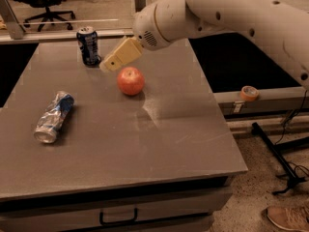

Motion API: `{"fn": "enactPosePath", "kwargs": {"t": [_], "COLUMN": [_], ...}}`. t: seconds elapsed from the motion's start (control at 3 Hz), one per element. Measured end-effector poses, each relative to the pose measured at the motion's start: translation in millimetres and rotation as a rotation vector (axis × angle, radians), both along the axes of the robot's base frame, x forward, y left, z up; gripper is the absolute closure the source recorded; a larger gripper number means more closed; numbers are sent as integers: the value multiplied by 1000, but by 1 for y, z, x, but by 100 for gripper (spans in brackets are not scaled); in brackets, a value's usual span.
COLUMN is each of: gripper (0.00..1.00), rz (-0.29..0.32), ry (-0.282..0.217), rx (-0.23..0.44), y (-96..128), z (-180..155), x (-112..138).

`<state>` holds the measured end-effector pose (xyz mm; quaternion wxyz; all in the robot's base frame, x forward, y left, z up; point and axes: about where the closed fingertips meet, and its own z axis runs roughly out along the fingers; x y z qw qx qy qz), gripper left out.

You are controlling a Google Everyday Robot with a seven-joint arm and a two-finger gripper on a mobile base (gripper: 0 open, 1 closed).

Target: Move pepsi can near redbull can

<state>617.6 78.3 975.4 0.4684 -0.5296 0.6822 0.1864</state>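
My gripper should move to the lower half [91, 55] of the upright pepsi can next and close there.
The pepsi can [89, 46], dark navy with white markings and a silver top, stands upright at the table's far left. The redbull can [53, 117], silver and light blue with a dented body, lies on its side near the table's left edge. My gripper [107, 64] hangs from the white arm just right of the pepsi can and a little above the table, close to it and not around it.
A red apple [131, 80] sits on the grey table [159, 139] right of and nearer than the gripper. An office chair [41, 1] stands behind the table. A roll of orange tape [249, 92] rests on a ledge at the right.
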Motion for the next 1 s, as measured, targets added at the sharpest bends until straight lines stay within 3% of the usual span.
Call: {"fn": "enactPosePath", "kwargs": {"t": [0.33,1.0], "gripper": [0,0], "rz": [-26,-77], "ry": [-18,14], "rx": [68,136], "y": [19,48], "z": [-17,-68], "x": [29,101]}}
